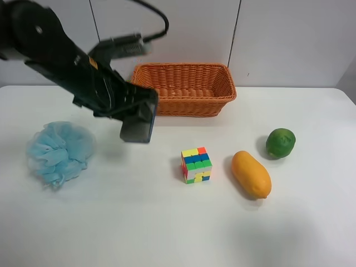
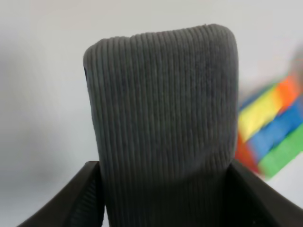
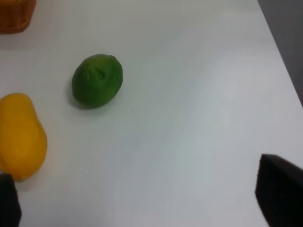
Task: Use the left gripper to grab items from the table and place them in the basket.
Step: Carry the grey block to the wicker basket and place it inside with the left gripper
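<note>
I need to let go of the dark gray eraser block with my left gripper near the middle of the wicker basket's bottom (image 1: pixel 176 89).
My left gripper (image 1: pixel 140 113) is shut on the dark gray eraser block (image 1: pixel 137 131) and holds it above the white table (image 1: pixel 139 222), just in front of the left end of the wicker basket (image 1: pixel 183 103). In the left wrist view the ribbed eraser (image 2: pixel 163 118) fills the space between the fingers (image 2: pixel 78 201), with the multicoloured puzzle cube (image 2: pixel 274 137) blurred beyond. On the table lie the light-blue mesh puff (image 1: pixel 60 151), the cube (image 1: pixel 196 165), the orange oval fruit (image 1: pixel 251 174) and the green round fruit (image 1: pixel 280 142). My right gripper (image 3: pixel 142 203) is open and empty.
The right wrist view shows the green fruit (image 3: pixel 97 80), the orange fruit (image 3: pixel 19 137), a corner of the basket (image 3: pixel 14 14) and the table's dark edge (image 3: pixel 289 42). The basket looks empty. A grey panelled wall stands behind the table.
</note>
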Available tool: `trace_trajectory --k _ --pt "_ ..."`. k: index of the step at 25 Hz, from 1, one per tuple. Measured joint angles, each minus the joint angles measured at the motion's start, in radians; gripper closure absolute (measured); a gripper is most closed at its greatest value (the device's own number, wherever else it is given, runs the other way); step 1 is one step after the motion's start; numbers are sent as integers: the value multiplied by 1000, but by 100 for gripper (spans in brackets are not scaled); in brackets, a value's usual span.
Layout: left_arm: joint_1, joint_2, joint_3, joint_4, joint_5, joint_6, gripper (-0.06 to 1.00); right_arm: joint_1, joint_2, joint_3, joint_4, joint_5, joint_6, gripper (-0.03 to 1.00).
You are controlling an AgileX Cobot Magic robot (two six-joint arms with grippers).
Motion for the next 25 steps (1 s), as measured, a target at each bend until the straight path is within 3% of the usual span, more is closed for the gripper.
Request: trace_trajectory --k 4,8,20,25 --pt "29 30 -199 138 70 10 44 0 0 0 0 0 0 -3" --pt "38 152 -390 207 101 50 44 0 0 0 0 0 0 -3" --pt "38 625 -786 218 80 124 44 0 0 0 0 0 0 -3" --pt "38 706 -869 221 73 190 45 0 0 0 0 0 0 -3"
